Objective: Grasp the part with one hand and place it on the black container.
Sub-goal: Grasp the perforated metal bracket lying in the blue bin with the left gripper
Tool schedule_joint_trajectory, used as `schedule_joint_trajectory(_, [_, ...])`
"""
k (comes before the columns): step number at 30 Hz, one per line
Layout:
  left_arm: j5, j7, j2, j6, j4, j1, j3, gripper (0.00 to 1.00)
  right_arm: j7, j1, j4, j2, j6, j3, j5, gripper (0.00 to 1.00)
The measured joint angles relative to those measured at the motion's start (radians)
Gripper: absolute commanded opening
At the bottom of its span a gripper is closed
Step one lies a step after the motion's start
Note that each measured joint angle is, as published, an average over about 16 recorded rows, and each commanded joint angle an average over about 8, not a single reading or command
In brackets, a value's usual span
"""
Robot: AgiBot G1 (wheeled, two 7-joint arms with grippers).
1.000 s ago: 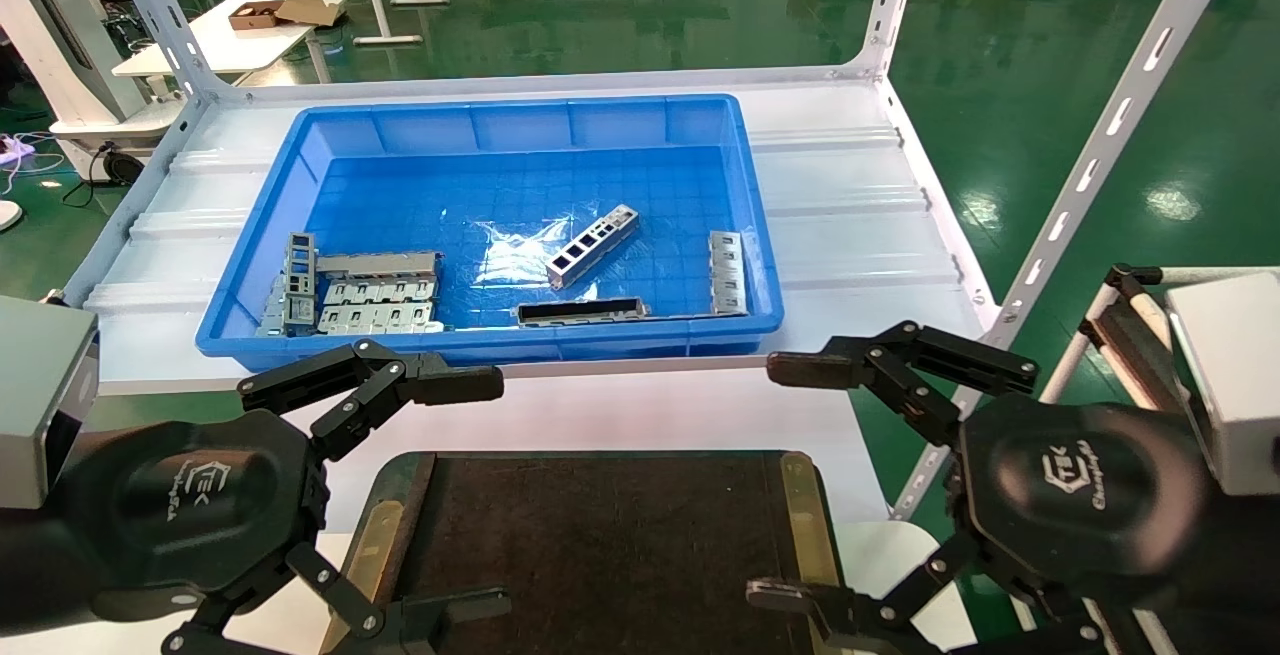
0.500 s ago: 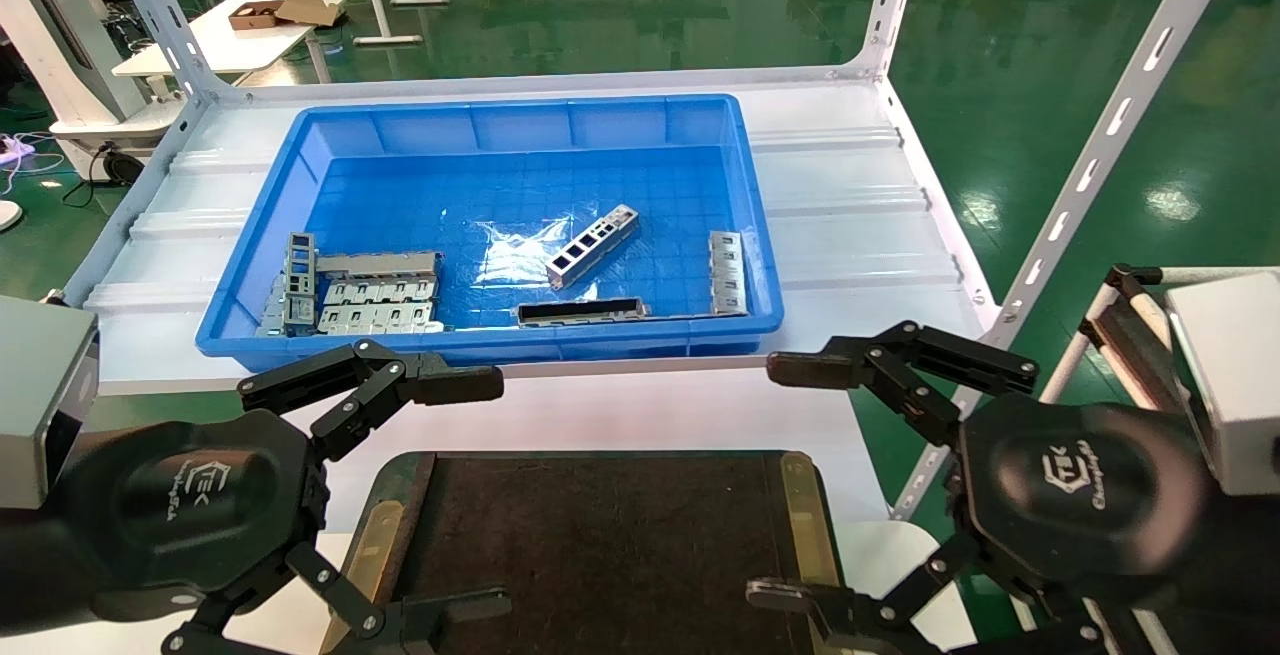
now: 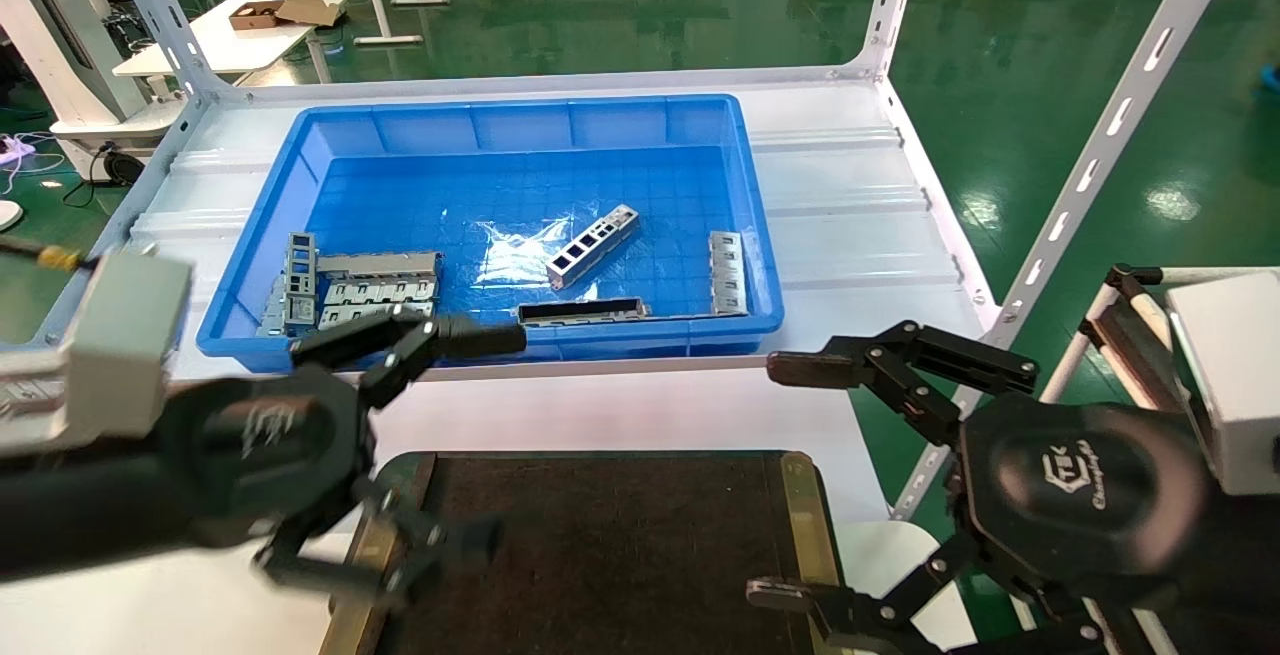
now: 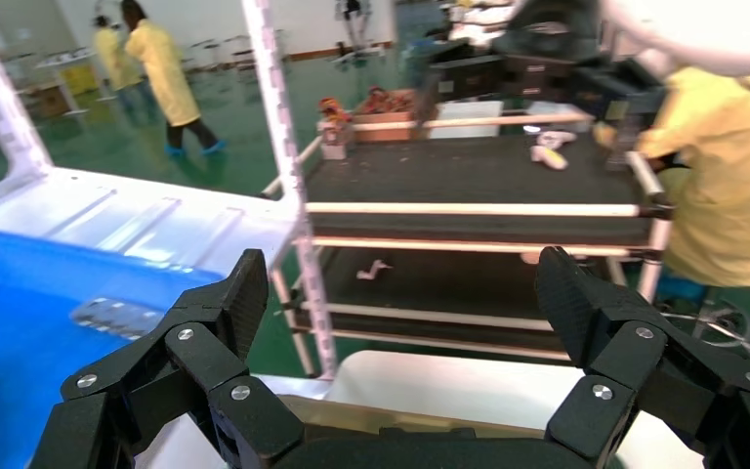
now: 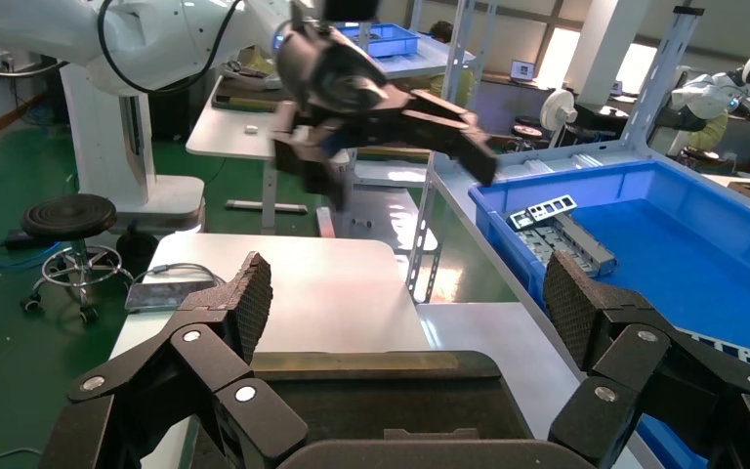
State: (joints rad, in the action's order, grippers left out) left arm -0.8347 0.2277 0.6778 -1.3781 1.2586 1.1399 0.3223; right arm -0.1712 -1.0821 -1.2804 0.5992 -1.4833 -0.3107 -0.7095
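Note:
Next, the slim silver part in the blue bin's middle should get my left gripper closed across its long sides at its middle windows (image 3: 590, 246).
The part (image 3: 593, 246), a slim silver bar with square windows, lies slantwise in the middle of the blue bin (image 3: 262, 225). The black container (image 3: 600, 545) lies in front of the bin, between my two hands, with olive-gold side strips; it also shows in the right wrist view (image 5: 391, 391). My left gripper (image 3: 490, 440) is open and empty, over the container's left rim near the bin's front wall, well short of the part. The right wrist view shows it far off (image 5: 391, 117). My right gripper (image 3: 780, 480) is open and empty at the container's right rim.
In the bin lie a dark-hollowed long bar (image 3: 580, 311) by the front wall, flat slotted plates (image 3: 375, 290) at the left and one plate (image 3: 727, 272) at the right. White slotted rack posts (image 3: 1090, 165) rise at the right. The bin stands on a white shelf (image 3: 850, 205).
My left arm has sunk a little and moved forward and right toward the bin's front wall, still open. The right arm and the part have not moved.

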Motion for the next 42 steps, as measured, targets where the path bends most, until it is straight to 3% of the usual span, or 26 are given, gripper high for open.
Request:
schedule_joint_trajectory(8, [-0.131,0.042,0.091,0.109,-0.08,0.101,0.059,1.0,0.0,0.0,0.0,0.0,0.0,0.0,0.0,1.0])
schedule_joint_trajectory(16, [-0.282,0.046,0.231,0.225,-0.261,0.227,0.131,1.0,0.0,0.0,0.0,0.0,0.0,-0.001,0.0,1.0])
schedule_joint_trajectory(25, [-0.412,-0.038,0.419,0.369,-0.576,0.354,0.188,1.0,0.001,0.0,0.0,0.0,0.0,-0.001,0.001,1.0])
schedule_joint_trajectory(35, [-0.472,-0.157,0.591,0.527,-0.922,0.457,0.206,1.0,0.001,0.0,0.0,-0.001,0.0,-0.001,0.001,0.98])
schedule_joint_trajectory(36, [-0.474,-0.167,0.603,0.54,-0.949,0.465,0.206,0.94,0.001,0.0,0.0,-0.001,0.001,-0.001,0.001,0.9])
schedule_joint_trajectory(42, [-0.476,-0.217,0.654,0.595,-1.067,0.497,0.209,0.19,0.001,0.0,0.0,-0.001,0.001,-0.002,0.001,0.15])
